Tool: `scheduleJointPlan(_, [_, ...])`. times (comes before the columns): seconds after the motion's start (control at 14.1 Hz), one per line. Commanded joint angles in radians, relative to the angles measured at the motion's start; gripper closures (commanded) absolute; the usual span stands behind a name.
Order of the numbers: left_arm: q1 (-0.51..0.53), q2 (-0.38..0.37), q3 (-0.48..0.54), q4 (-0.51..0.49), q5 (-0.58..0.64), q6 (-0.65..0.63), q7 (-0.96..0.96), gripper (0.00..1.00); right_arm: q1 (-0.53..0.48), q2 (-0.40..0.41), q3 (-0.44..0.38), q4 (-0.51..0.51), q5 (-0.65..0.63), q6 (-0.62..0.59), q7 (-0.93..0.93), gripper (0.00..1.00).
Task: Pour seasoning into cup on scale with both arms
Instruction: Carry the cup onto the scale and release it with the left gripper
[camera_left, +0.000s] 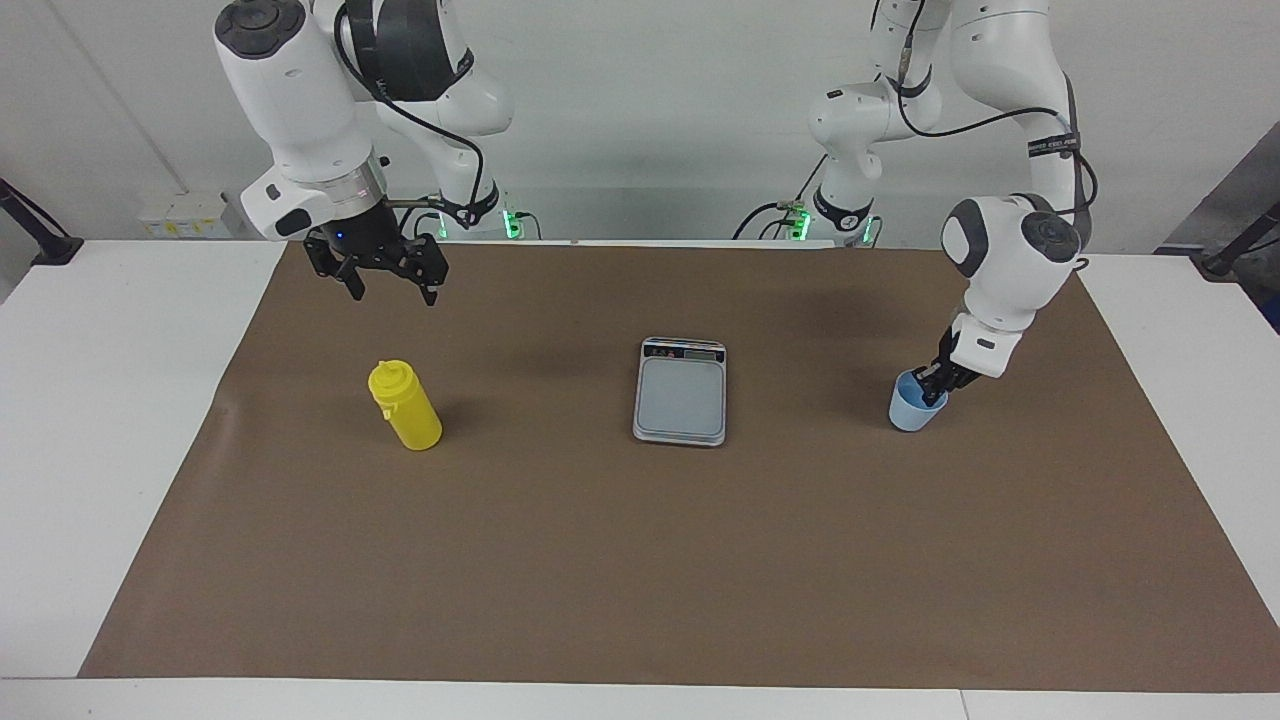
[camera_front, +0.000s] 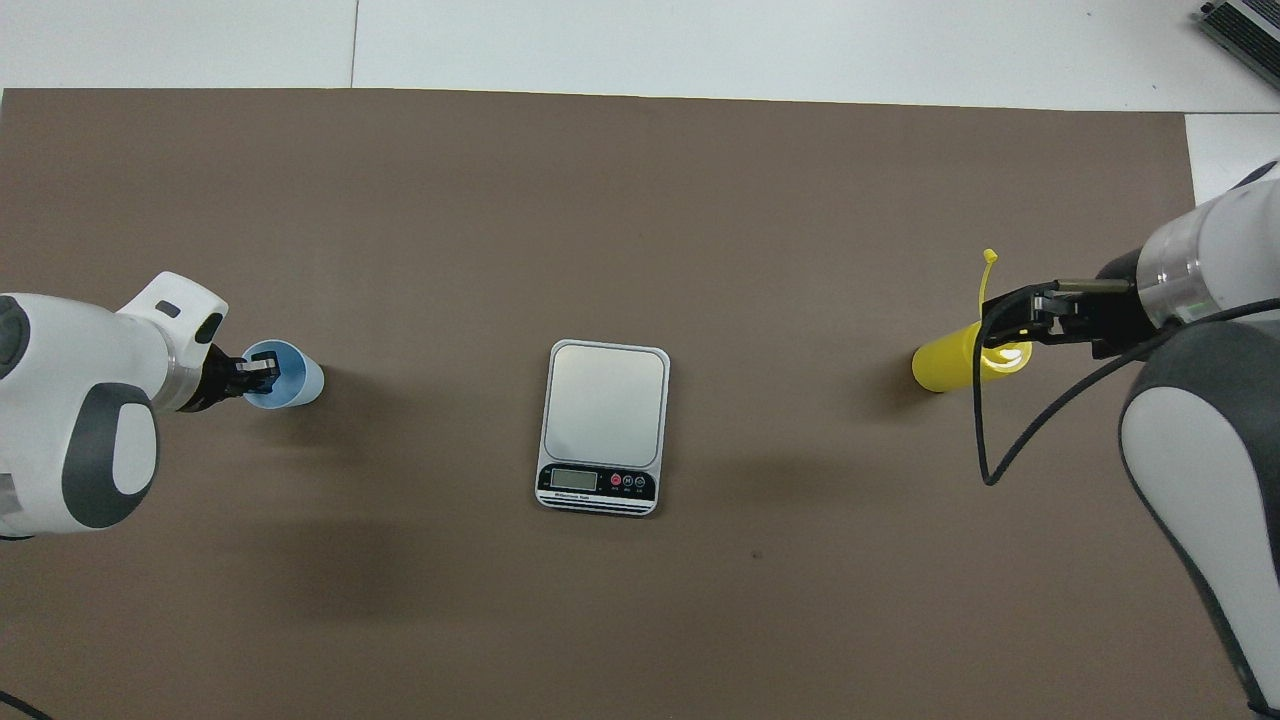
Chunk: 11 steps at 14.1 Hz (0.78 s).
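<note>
My left gripper is going to put the pale blue cup down near the middle of the silver-grey scale's plate (camera_front: 606, 395).
The pale blue cup (camera_left: 912, 412) (camera_front: 296, 378) stands on the brown mat toward the left arm's end of the table. My left gripper (camera_left: 936, 386) (camera_front: 258, 368) reaches down at a slant and is shut on the cup's rim, with one finger inside it. The yellow seasoning bottle (camera_left: 405, 410) (camera_front: 944, 368) stands upright toward the right arm's end. My right gripper (camera_left: 394, 294) (camera_front: 1002, 328) hangs open in the air over the bottle, well clear of its nozzle. The silver-grey scale (camera_left: 681, 394) (camera_front: 606, 408) lies between cup and bottle with nothing on its plate.
A brown mat (camera_left: 640, 560) covers most of the white table (camera_left: 90, 400). The bottle's tethered cap (camera_front: 989, 262) sticks out to the side of its nozzle. The scale's display strip (camera_front: 596, 482) faces the robots.
</note>
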Motion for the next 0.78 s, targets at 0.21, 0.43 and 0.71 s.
scheduleJointPlan(0.21, [-0.059,0.018,0.002,0.286,-0.01,-0.29,-0.008,1.0,-0.01,-0.027,0.004,-0.028,0.001,0.002,-0.023,0.0])
scheduleJointPlan(0.43, [-0.124,0.017,-0.001,0.37,-0.011,-0.374,-0.069,1.0,-0.01,-0.027,0.004,-0.028,0.001,0.002,-0.026,0.0])
scheduleJointPlan(0.71, [-0.288,0.025,-0.001,0.397,-0.008,-0.347,-0.266,1.0,-0.02,-0.027,0.004,-0.028,0.001,0.0,-0.028,0.0])
